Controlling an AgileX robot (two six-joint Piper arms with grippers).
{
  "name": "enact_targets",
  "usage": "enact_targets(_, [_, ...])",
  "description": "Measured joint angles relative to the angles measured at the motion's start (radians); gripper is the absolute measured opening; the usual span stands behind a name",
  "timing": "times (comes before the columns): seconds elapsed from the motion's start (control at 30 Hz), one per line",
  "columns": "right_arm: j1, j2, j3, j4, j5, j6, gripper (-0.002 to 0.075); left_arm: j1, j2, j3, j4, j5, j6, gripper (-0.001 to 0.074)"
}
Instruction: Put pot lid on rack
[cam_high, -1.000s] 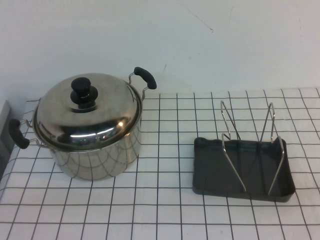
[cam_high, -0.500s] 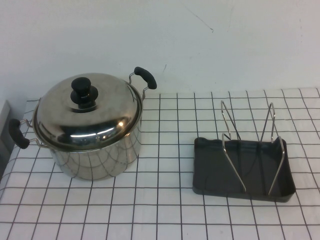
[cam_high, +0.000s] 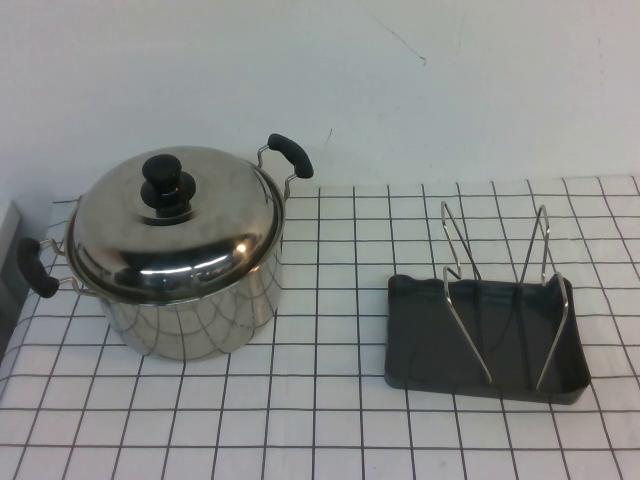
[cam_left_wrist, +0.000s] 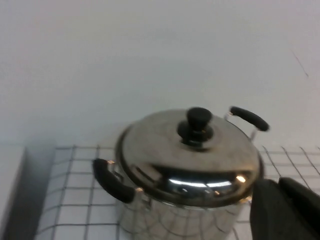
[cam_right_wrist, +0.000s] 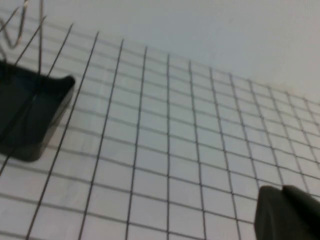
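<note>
The right gripper should grasp the rim of the pot lid (cam_high: 263, 257), leaving the black knob for my left gripper.
The pot lid (cam_high: 200, 235), shiny and domed with a black knob (cam_high: 167, 182), sits on the steel pot (cam_high: 190, 318) at the left of the checked cloth. The rack (cam_high: 430, 345), a dark grey tray with two silver wire loops (cam_high: 462, 270), stands to the right, apart from the pot. Neither arm shows in the high view. In the left wrist view my left gripper (cam_left_wrist: 278, 182) is shut and empty, short of the lid (cam_left_wrist: 160, 155). In the right wrist view my right gripper (cam_right_wrist: 282, 189) is shut and empty over the cloth, away from the rack's corner (cam_right_wrist: 35, 105).
The pot has two black handles (cam_high: 290, 155) (cam_high: 35, 267). A white wall runs behind the table. A grey edge (cam_high: 8, 270) shows at the far left beside the cloth. Bare checked cloth (cam_high: 330, 300) lies between pot and rack.
</note>
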Motion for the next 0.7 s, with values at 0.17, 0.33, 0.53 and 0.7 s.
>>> enact_targets(0.17, [0.0,0.047,0.0,0.175,0.074,-0.236,-0.0003,0.0,0.197,-0.101,-0.341,0.108,0.31,-0.0002])
enact_targets(0.33, [0.0,0.048,0.011,0.232,0.071,-0.34,-0.0003,0.0,0.405,-0.164,-0.674,0.115,0.634,-0.0002])
enact_targets(0.53, [0.0,0.048,0.017,0.241,0.066,-0.356,-0.0003,0.0,0.656,-0.25,-0.848,0.08,0.936,-0.0002])
enact_targets(0.7, [0.0,0.048,0.026,0.246,0.053,-0.356,-0.0003,0.0,0.855,-0.352,-0.909,0.014,1.069,0.0062])
